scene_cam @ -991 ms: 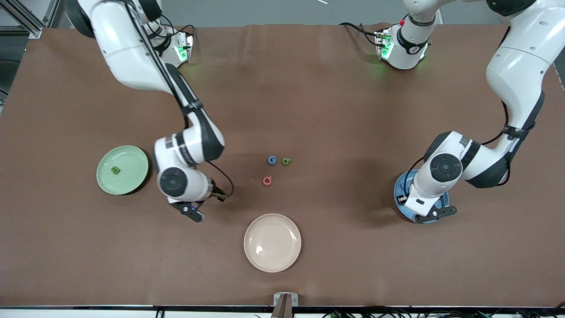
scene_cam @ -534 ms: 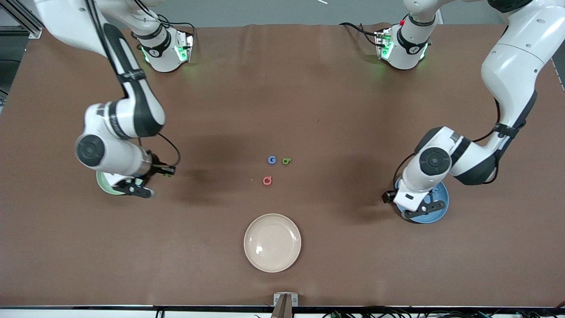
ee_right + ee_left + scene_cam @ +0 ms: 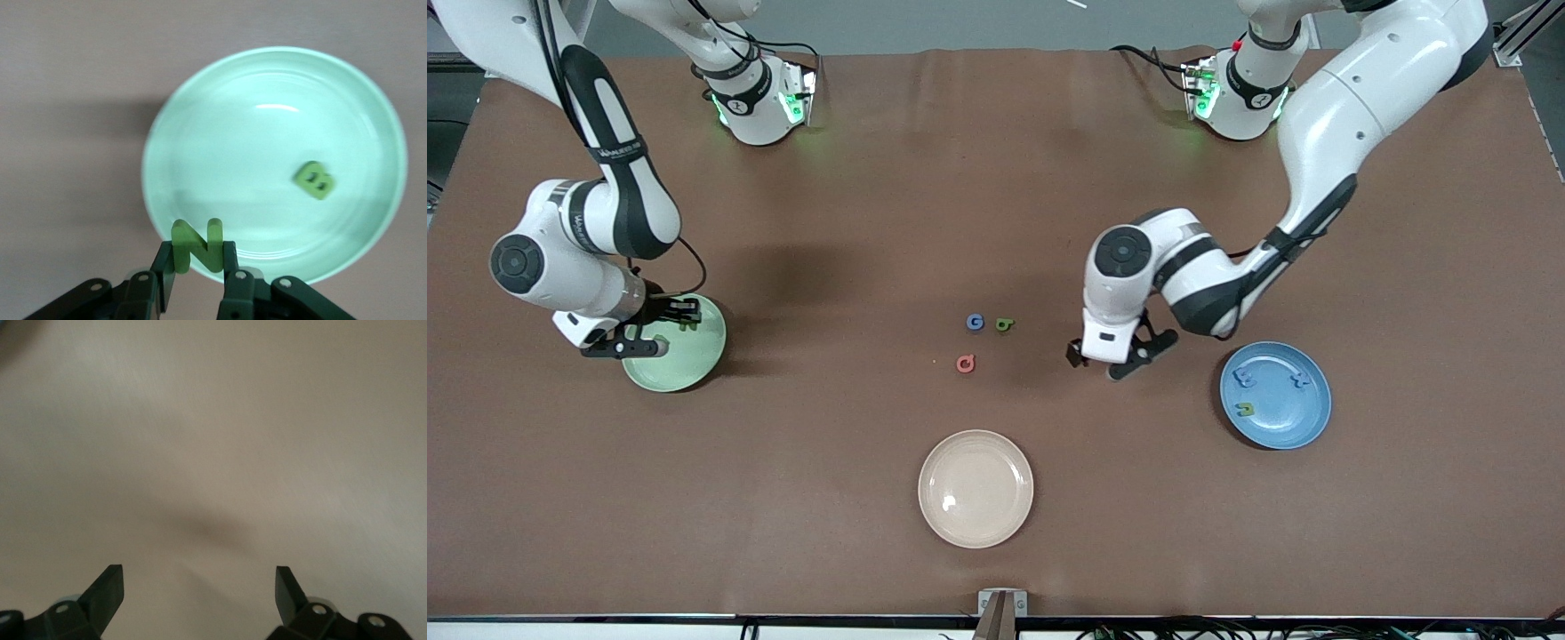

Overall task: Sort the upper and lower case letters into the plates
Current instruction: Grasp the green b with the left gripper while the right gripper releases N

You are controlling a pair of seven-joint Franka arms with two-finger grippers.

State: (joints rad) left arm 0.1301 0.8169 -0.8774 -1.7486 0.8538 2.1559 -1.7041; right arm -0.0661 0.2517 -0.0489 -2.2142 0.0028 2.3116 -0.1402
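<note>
The robot's left gripper should next close across the stem and loop [image 3: 1004, 324] of the loose green letter next to the blue G.
My right gripper [image 3: 685, 316] is shut on a green letter N [image 3: 197, 243] and holds it over the rim of the pale green plate [image 3: 694, 364], which also shows in the right wrist view [image 3: 267, 133]. A green B [image 3: 313, 180] lies in that plate. My left gripper [image 3: 1107, 360] is open and empty over bare table, between the loose letters and the blue plate [image 3: 1280, 431]; its wrist view [image 3: 198, 577] shows only cloth. The blue plate holds two blue letters [image 3: 1243, 377] and a green one [image 3: 1245, 409]. A blue G [image 3: 975, 322], a green letter [image 3: 1004, 324] and a red-pink letter [image 3: 965, 363] lie mid-table.
A cream-beige plate [image 3: 975, 489] sits nearer to the front camera than the three loose letters. Both arm bases stand along the table's edge farthest from the camera. Brown cloth covers the table.
My right arm swung from mid-table to over the pale green plate with the N. My left arm moved off the blue plate toward the loose letters, uncovering the plate's letters.
</note>
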